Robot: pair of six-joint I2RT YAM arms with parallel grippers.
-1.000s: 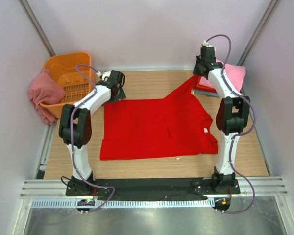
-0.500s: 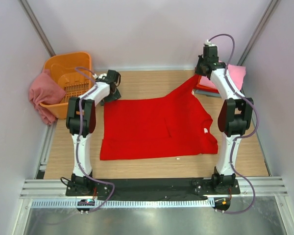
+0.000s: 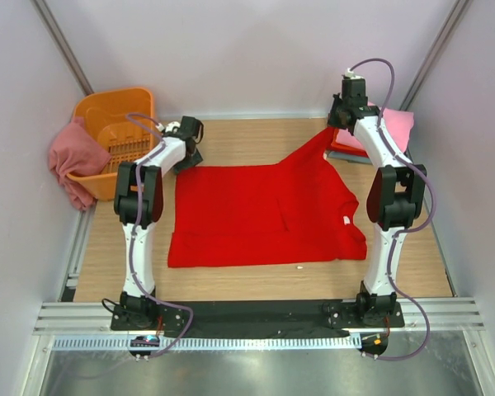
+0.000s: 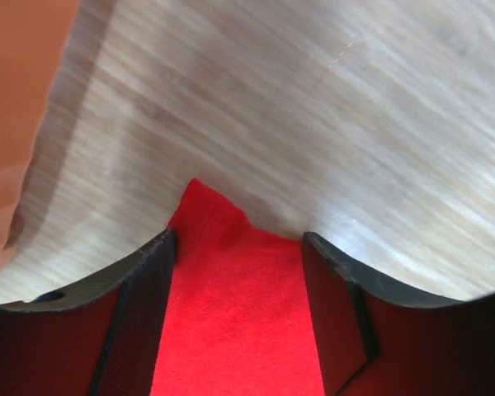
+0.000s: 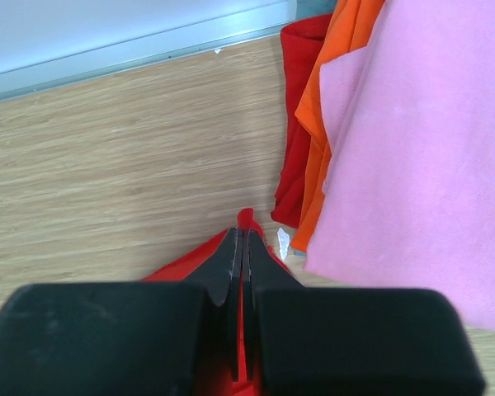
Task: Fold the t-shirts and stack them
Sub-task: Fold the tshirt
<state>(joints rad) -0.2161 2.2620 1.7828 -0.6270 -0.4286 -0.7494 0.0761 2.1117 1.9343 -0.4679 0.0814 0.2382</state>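
The red t-shirt's corner by the basket lies loose inside the robot's open left gripper, so next the left gripper pinches that corner's tip (image 4: 198,190) before the fold.
A bright red t-shirt (image 3: 264,216) lies spread flat on the wooden table (image 3: 247,136). My left gripper (image 3: 185,158) is open at the shirt's far left corner. In the left wrist view (image 4: 239,241) that red corner (image 4: 231,313) lies between the two fingers (image 4: 140,322). My right gripper (image 3: 333,132) is shut on the shirt's far right corner and holds it up, so the cloth rises in a peak. In the right wrist view (image 5: 241,236) the pads pinch red cloth (image 5: 177,266). A light pink shirt (image 3: 393,125) tops a stack at the far right, over an orange-red one (image 5: 340,91) and a red one (image 5: 301,124).
An orange slotted basket (image 3: 120,124) stands at the far left, and its wall shows in the left wrist view (image 4: 16,107). A dusty rose shirt (image 3: 70,161) hangs over its left rim. White walls close in the table on three sides.
My left arm has swung left and its gripper has settled over the shirt's far left corner. My right gripper has stayed in place, still holding the raised corner.
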